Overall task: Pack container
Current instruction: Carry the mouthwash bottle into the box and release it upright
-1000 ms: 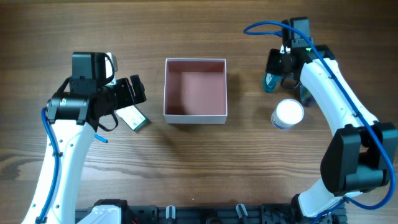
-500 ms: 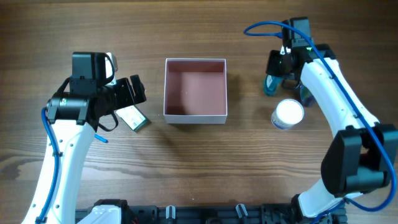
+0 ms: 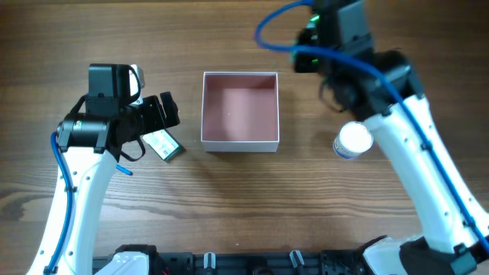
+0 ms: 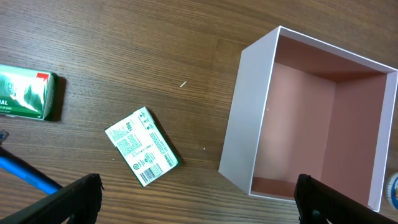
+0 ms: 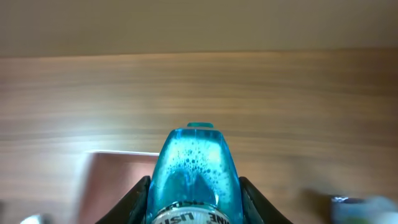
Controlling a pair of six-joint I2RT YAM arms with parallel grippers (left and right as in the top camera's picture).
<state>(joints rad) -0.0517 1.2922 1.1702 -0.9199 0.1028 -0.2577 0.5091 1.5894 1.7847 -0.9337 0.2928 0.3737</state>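
The clear blue bottle will go down in the middle of the container's back half [image 3: 240, 105] from my right gripper.
The container [image 3: 240, 144] is a square shallow box with white walls and a pink inside, at the table's middle back; nothing shows inside it. It also shows in the left wrist view [image 4: 239, 124] and, blurred, in the right wrist view [image 5: 118, 154]. My right gripper [image 5: 193, 196] is shut on a clear blue bottle [image 5: 194, 162] and holds it in the air beside the container's right side. In the overhead view the raised right arm [image 3: 344, 46] hides that bottle. My left gripper [image 4: 199, 202] is open and empty, low over the table left of the container.
A green-and-white packet [image 3: 164, 144] lies left of the container, also in the left wrist view [image 4: 142, 154]. A second green packet [image 4: 25, 96] lies further left. A round white-lidded jar [image 3: 354, 140] stands right of the container.
My right arm has lifted the blue bottle off the table and swung it up and left towards the container. The left arm has not moved.
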